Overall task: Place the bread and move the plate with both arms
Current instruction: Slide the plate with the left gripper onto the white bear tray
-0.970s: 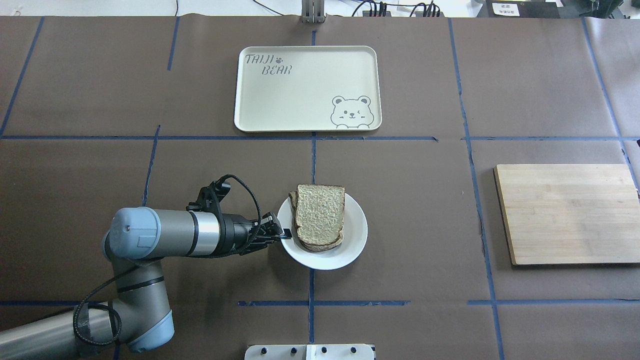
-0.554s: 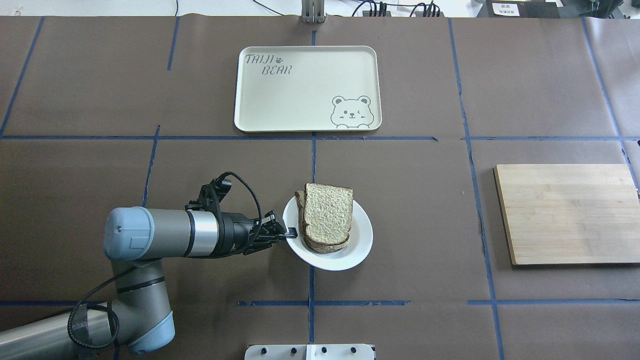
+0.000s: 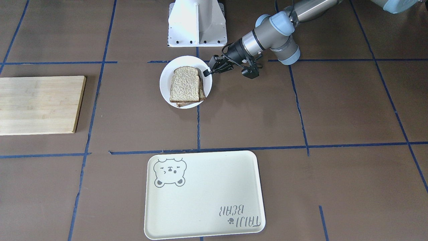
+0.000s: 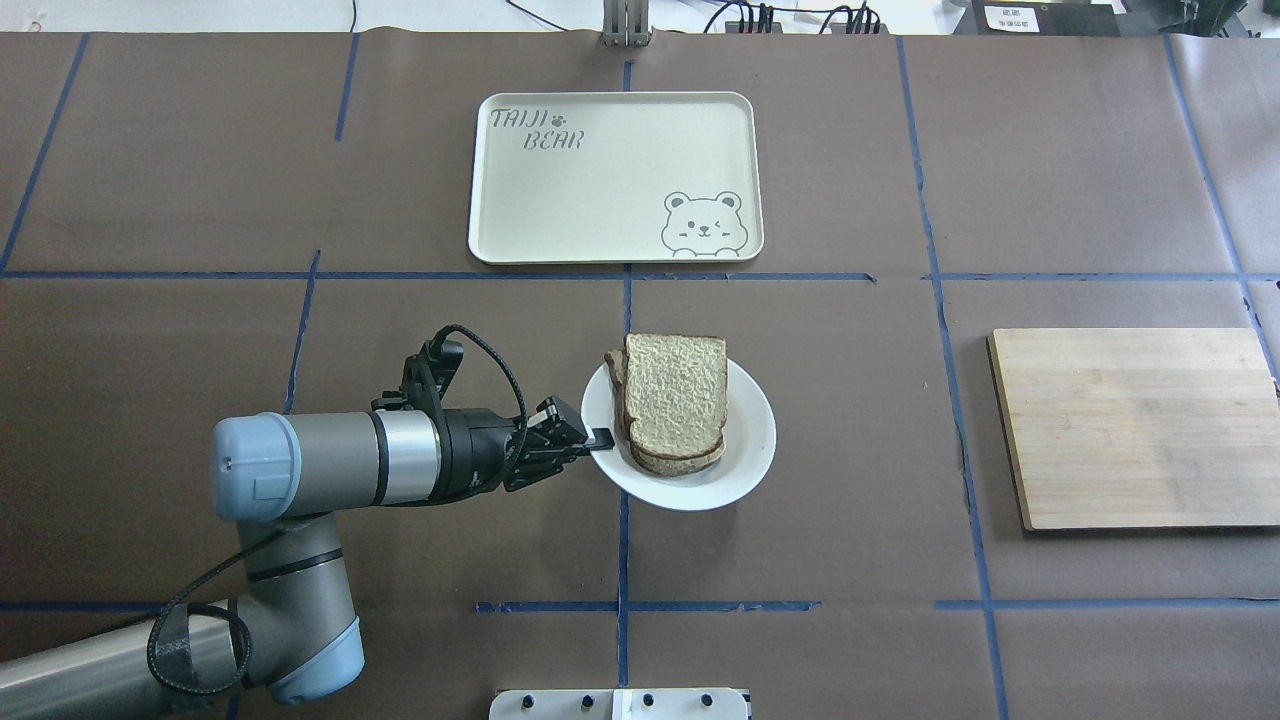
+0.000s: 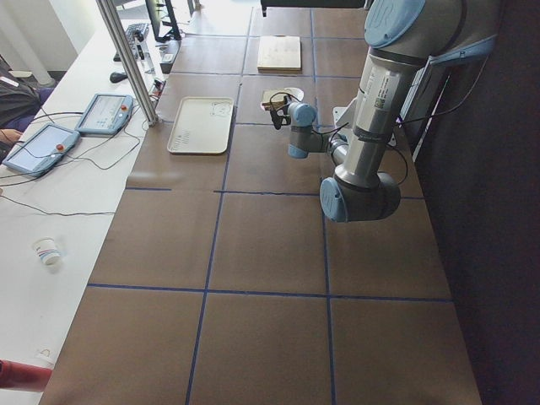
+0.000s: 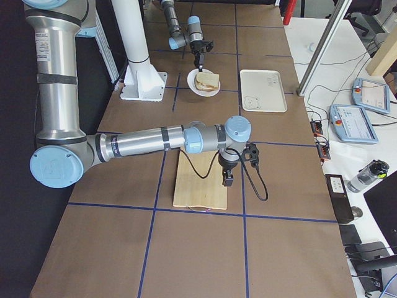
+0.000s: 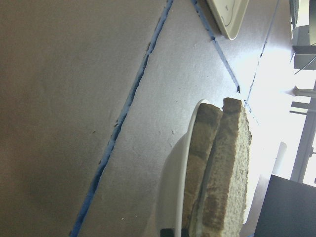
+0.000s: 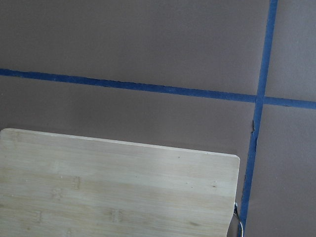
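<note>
Next, my left gripper puts down and lets go of the plate on the cream tray (image 3: 205, 189), between the bear drawing and the lettering.
The small white plate (image 4: 752, 440) sits near the table's middle and carries the bread (image 4: 678, 400), two stacked slices with dark crust. My left gripper (image 4: 600, 438) is shut on the plate's left rim; from the front it (image 3: 207, 72) pinches the plate (image 3: 185, 61) beside the bread (image 3: 185, 84). The left wrist view shows the plate (image 7: 173, 187) and bread (image 7: 222, 173) edge-on. My right gripper (image 6: 227, 181) shows only in the exterior right view, above the wooden board (image 6: 198, 180); I cannot tell if it is open or shut.
A cream tray (image 4: 600, 200) with a bear drawing lies beyond the plate at the table's far side. The wooden board (image 4: 1130, 425) lies at the right. The white pedestal (image 3: 197, 20) stands at the robot's side of the table.
The plate with the bread has moved right and slightly away from the robot, held by my left gripper, which moved along with it.
</note>
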